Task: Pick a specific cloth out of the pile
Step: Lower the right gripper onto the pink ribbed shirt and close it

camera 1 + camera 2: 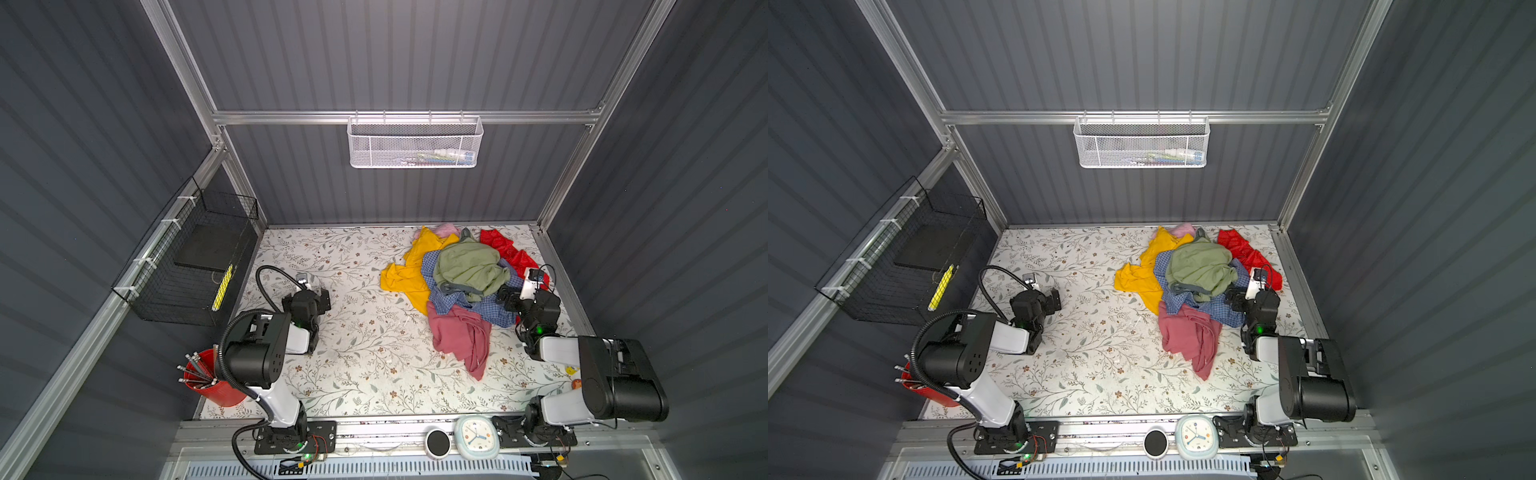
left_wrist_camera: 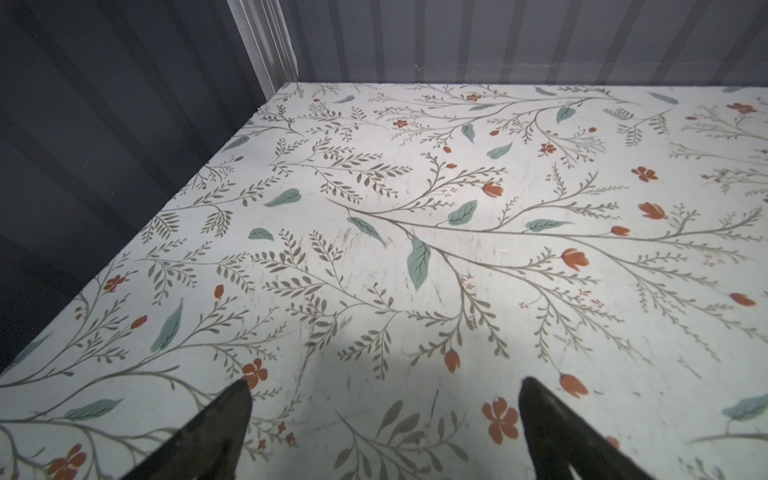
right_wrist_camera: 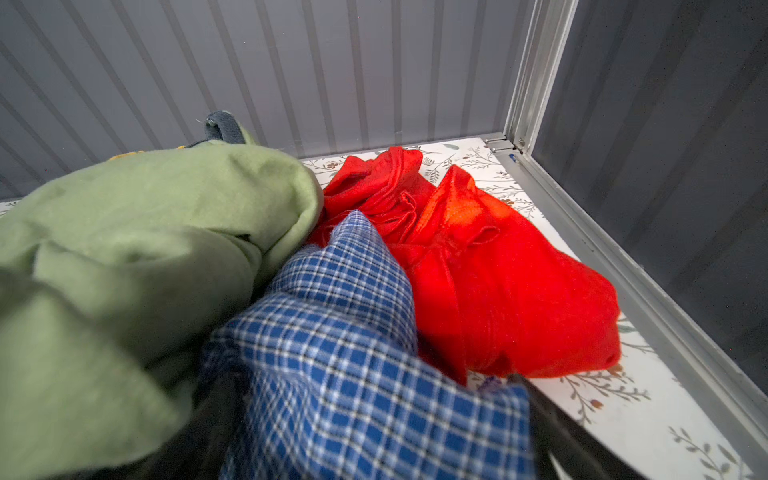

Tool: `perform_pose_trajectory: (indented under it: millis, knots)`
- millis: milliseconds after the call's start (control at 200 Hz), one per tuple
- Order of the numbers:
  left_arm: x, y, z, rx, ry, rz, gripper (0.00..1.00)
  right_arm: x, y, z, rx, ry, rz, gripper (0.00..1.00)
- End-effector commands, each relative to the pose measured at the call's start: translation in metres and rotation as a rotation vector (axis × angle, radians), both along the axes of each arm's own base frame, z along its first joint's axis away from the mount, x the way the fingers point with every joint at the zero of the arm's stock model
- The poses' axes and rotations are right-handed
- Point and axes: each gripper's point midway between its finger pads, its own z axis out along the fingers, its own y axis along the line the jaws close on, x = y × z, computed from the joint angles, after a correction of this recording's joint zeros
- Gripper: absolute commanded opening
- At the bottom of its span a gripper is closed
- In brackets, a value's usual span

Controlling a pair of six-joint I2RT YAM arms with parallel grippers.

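Note:
The robot's right gripper should close on the middle of the dusty rose-pink cloth (image 1: 461, 345), between the blue-checked fabric and the cloth's near corner.
The pile (image 1: 469, 266) (image 1: 1200, 266) lies at the back right of the floral table, with a sage green garment on top of mustard yellow, blue-checked and bright red fabrics. The cloth (image 1: 457, 336) (image 1: 1185, 332), dusty rose-pink, spreads from the pile's near edge onto the table; neither wrist view shows it. My right gripper (image 1: 505, 297) (image 1: 1231, 299) (image 3: 370, 378) is open at the pile's right side, with blue-checked fabric (image 3: 345, 316) bulging between its jaws. Green (image 3: 145, 232) and red (image 3: 498, 282) fabric lie just beyond. My left gripper (image 1: 322, 297) (image 1: 1054, 301) (image 2: 384, 386) hangs open over bare table, far left of the pile.
A red cup of pencils (image 1: 212, 380) stands at the front left. A black wire basket (image 1: 199, 257) hangs on the left wall and a white mesh basket (image 1: 415, 143) on the back wall. A clock (image 1: 476, 436) sits on the front rail. The right wall's rail (image 3: 623, 266) runs close to the right of the red fabric.

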Motion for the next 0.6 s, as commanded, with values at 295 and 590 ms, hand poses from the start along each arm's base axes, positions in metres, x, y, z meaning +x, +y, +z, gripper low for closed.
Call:
perform_pose_trajectory:
  millis: [295, 590]
  knots:
    - [-0.002, -0.012, 0.065, -0.204, 0.023, 0.020, 1.00, -0.040, 0.023, 0.063, 0.262, 0.049, 0.056, 0.99]
    - [-0.014, -0.058, 0.083, -0.271, 0.041, -0.097, 1.00, -0.070, 0.063, 0.059, 0.509, 0.204, 0.145, 0.85]
